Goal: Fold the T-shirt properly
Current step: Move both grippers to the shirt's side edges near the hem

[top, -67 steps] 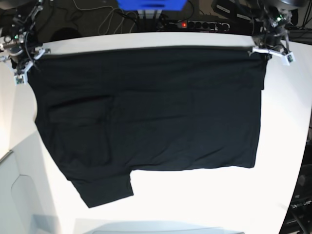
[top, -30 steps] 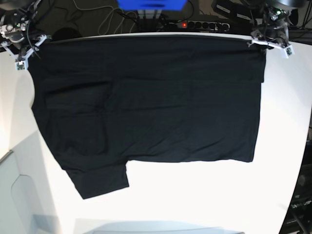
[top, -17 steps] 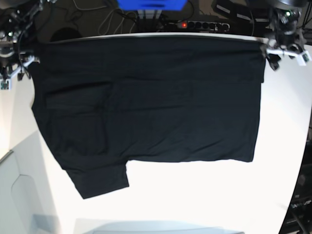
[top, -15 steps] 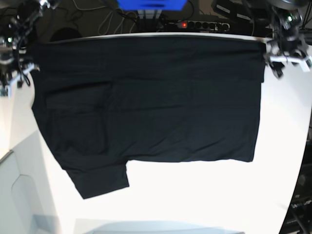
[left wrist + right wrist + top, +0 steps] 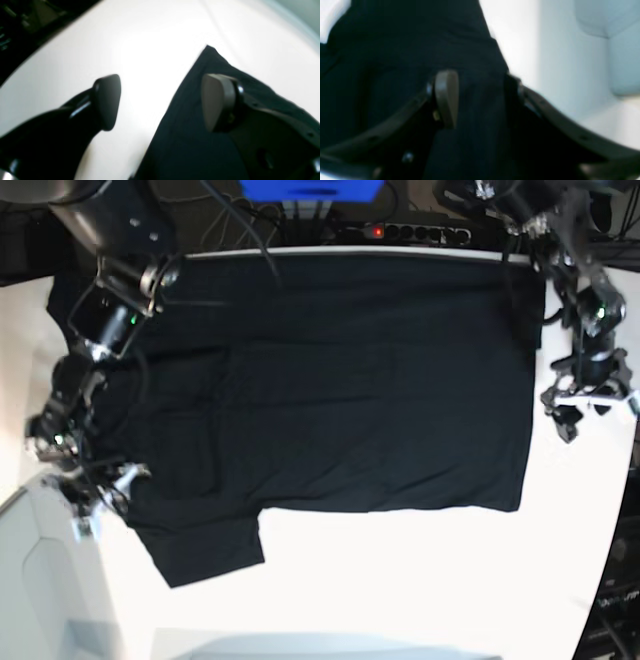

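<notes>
Next, I close my left gripper on the black T-shirt's far corner (image 5: pixel 513 503) (image 5: pixel 204 57), at the other end of its far edge from the spread sleeve.
The black T-shirt (image 5: pixel 350 380) lies spread flat on the white table (image 5: pixel 420 580), one sleeve pointing to the near left. My left gripper (image 5: pixel 590 402) hovers just off the shirt's right edge, about halfway down it. In the left wrist view its jaws stand wide apart over that edge (image 5: pixel 190 140), and the left gripper (image 5: pixel 162 100) is open with nothing held. My right gripper (image 5: pixel 100 492) is over the shirt's left edge, near the sleeve. The right wrist view shows the right gripper (image 5: pixel 480 95) open, with black cloth (image 5: pixel 395 50) lying under the parted fingers.
A power strip (image 5: pixel 405 230) with a red light, a blue box (image 5: pixel 310 188) and cables sit behind the table's far edge. A pale grey panel (image 5: pixel 40 580) adjoins the table at the near left. Dark equipment stands at the right border.
Both grippers have opened and let go of the shirt's far corners. Both arms have swung toward the near side along the shirt's two edges. The shirt stays flat.
</notes>
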Controlling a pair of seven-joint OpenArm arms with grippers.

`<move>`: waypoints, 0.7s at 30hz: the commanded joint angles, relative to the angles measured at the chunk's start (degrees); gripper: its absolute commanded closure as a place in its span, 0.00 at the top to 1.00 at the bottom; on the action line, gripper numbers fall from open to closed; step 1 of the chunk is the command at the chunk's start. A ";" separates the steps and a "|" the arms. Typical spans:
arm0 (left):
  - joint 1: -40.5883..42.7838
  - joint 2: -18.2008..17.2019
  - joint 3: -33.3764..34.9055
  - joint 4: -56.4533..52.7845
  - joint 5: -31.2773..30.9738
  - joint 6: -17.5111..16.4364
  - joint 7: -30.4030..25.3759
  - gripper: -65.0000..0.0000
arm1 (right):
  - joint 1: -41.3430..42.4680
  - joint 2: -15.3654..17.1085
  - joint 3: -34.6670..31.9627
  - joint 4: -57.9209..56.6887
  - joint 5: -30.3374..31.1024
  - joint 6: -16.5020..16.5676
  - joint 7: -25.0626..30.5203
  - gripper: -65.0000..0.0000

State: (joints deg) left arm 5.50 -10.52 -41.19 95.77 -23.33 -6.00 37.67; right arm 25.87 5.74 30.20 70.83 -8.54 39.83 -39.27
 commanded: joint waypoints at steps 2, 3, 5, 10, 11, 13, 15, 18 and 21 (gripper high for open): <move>-4.40 -2.44 2.38 -3.41 1.40 -0.11 -1.14 0.75 | 5.47 1.95 0.00 -7.49 0.14 0.17 4.76 0.47; -6.60 -2.97 3.52 -6.23 2.37 -0.11 -1.23 0.75 | 7.41 3.19 0.00 -12.41 0.14 -1.81 7.31 0.47; -10.46 -4.03 5.28 -10.71 3.77 -0.11 -1.23 0.75 | 10.31 4.86 0.00 -20.50 0.14 -4.45 11.88 0.47; -19.61 -7.45 9.85 -24.25 5.44 -0.11 -3.69 0.75 | 16.11 9.34 0.00 -37.11 0.14 -9.64 24.01 0.47; -20.75 -7.98 11.08 -26.36 5.44 -0.11 -5.80 0.75 | 16.73 9.95 0.00 -39.05 0.14 -10.78 25.77 0.47; -22.68 -9.12 14.51 -31.02 5.44 -0.11 -11.16 0.75 | 17.17 10.75 -0.09 -42.48 0.14 -12.10 28.58 0.47; -24.09 -10.18 18.38 -34.71 5.44 -0.11 -15.03 0.75 | 16.99 10.75 -0.17 -43.62 0.14 -12.19 30.08 0.47; -26.82 -10.88 22.86 -40.95 5.44 -0.02 -18.99 0.75 | 15.06 10.66 -0.17 -43.79 0.14 -12.27 32.10 0.47; -28.75 -10.88 24.18 -45.79 5.44 -0.02 -20.75 0.75 | 13.47 10.57 -2.28 -43.79 0.14 -13.50 33.42 0.47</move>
State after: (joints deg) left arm -21.69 -20.16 -16.73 48.90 -17.80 -6.04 18.35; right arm 37.12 15.66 27.83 26.17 -8.86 26.65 -7.38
